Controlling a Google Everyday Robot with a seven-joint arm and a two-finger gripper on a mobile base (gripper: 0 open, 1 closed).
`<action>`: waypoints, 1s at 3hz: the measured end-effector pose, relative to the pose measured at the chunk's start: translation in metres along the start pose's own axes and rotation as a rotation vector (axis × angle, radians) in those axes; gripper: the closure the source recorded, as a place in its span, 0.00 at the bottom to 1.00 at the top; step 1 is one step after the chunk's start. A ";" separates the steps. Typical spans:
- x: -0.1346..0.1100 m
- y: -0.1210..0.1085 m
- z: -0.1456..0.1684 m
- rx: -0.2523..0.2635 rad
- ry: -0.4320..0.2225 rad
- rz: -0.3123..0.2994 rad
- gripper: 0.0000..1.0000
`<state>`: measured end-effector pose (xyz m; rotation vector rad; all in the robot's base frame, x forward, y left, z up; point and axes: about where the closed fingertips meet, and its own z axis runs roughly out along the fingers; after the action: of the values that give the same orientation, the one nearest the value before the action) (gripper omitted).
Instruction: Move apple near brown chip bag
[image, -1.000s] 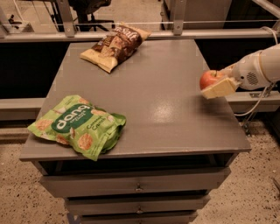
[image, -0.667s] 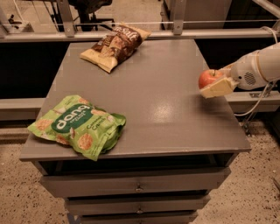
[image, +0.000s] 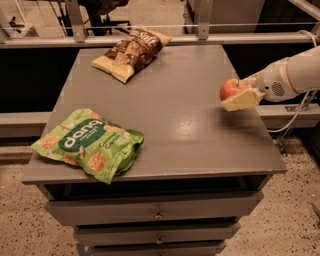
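Next, I need to carry the apple, held just above the table's edge, with my gripper across the grey table (image: 138, 70) to the near end of the brown chip bag; it's too early to let go.
The apple (image: 229, 88) is small, round and red, held in my gripper (image: 239, 93) just above the right edge of the grey table (image: 175, 120). The gripper's cream fingers (image: 242, 99) are shut around the apple, and the white arm reaches in from the right. The brown chip bag (image: 131, 52) lies flat at the far left-centre of the table, well away from the apple.
A bright green "dang" bag (image: 89, 144) lies at the front left corner of the table. The table has drawers (image: 157, 214) below. A metal rail (image: 160, 37) runs behind the table's far edge. A cable (image: 295, 117) hangs at the right.
The gripper with the apple has shifted a little left over the table's right edge. The bags have not moved.
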<state>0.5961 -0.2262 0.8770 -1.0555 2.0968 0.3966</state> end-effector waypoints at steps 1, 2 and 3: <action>-0.041 0.001 0.041 -0.038 -0.074 -0.015 1.00; -0.096 -0.004 0.089 -0.077 -0.151 -0.031 1.00; -0.148 0.005 0.127 -0.122 -0.212 -0.058 1.00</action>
<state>0.7107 -0.0694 0.8995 -1.0908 1.8698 0.5874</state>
